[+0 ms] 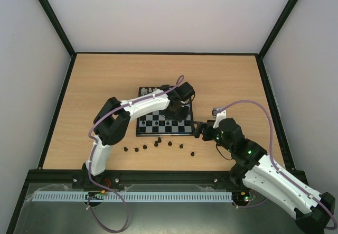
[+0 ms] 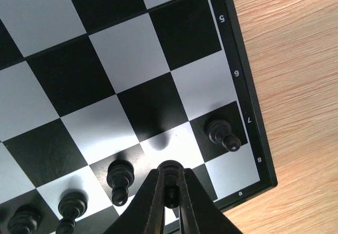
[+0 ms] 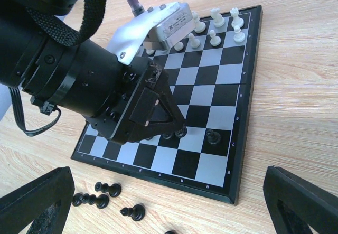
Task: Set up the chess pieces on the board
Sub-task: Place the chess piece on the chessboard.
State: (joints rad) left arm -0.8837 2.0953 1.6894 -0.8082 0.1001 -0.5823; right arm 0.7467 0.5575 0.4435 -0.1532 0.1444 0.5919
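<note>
My left gripper has the black pawn. It will put the pawn down on the light square (image 1: 182, 122) (image 2: 172, 156) between its neighbouring black pawns.
The board (image 1: 158, 129) lies mid-table, with white chess pieces (image 3: 214, 25) along its far rows. My left gripper (image 2: 170, 189) is shut on a black pawn (image 2: 170, 175) and holds it low over the board's near right corner, above a light square that carries its shadow. One square to the right stands another black pawn (image 2: 222, 133), and more black pawns (image 2: 120, 178) stand to the left in the same row. My right gripper (image 3: 168, 194) stands open beside the board's near right corner, nothing between its fingers (image 3: 37, 202).
Several loose black pieces (image 1: 158, 144) lie on the wooden table (image 1: 105, 86) in front of the board's near edge; some of these loose pieces (image 3: 97, 192) show in the right wrist view. The left arm (image 1: 137, 107) reaches across the board.
</note>
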